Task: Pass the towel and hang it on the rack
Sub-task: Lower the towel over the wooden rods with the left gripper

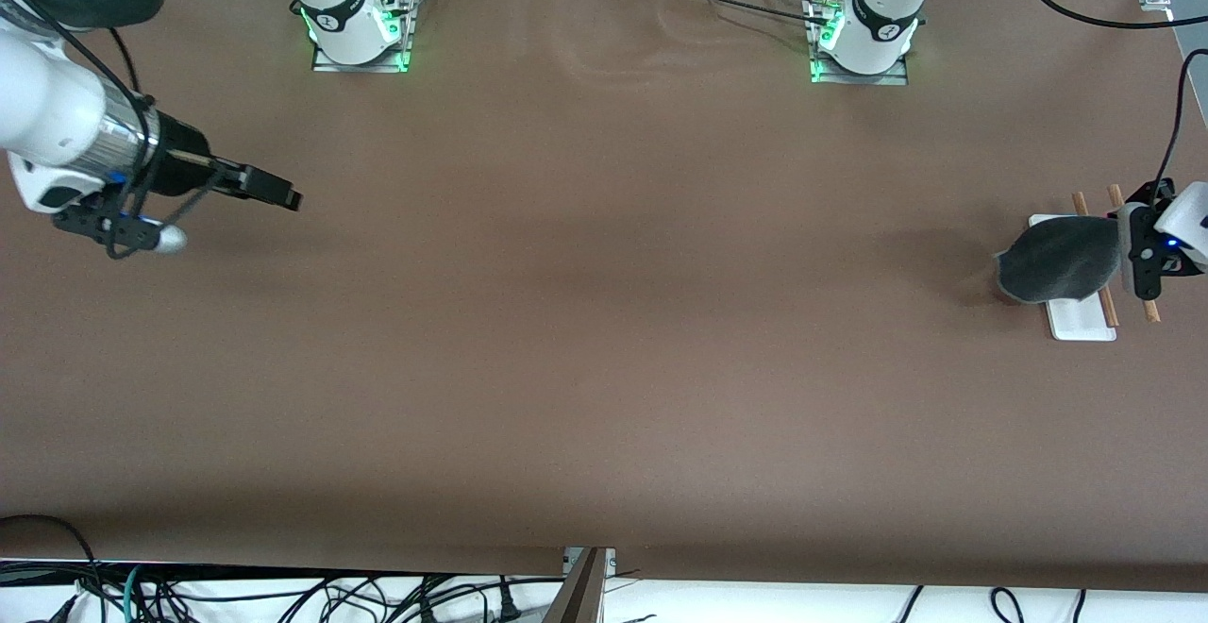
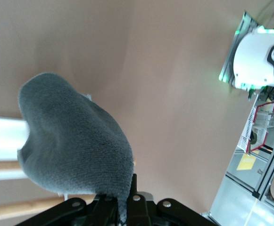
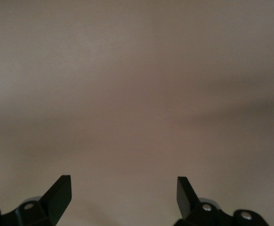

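Note:
Next, the left gripper will lower the towel, now pinched at one edge, and release it spread over the rack, across the middle of the rack's two wooden rods (image 1: 1101,260), above its white base.
The towel (image 1: 1057,260), its dark grey side showing, is pinched at one edge by my left gripper (image 1: 1125,255), which is shut on it at the left arm's end of the table. The towel spreads over the rack, covering the middle of its white base (image 1: 1081,323) and of its two wooden rods (image 1: 1151,310). In the left wrist view the towel (image 2: 75,141) bulges out from the left gripper (image 2: 122,207), with a rod (image 2: 14,209) and the white base (image 2: 4,132) beneath it. I cannot tell whether it rests on the rods. My right gripper (image 1: 283,196) waits open over bare table at the right arm's end; its fingers (image 3: 59,193) hold nothing.
Both arm bases stand along the table edge farthest from the front camera, the left arm's (image 1: 864,38) and the right arm's (image 1: 359,28). A black cable (image 1: 1175,123) runs from the left wrist toward the table corner. Brown tabletop (image 1: 604,321) lies between the two grippers.

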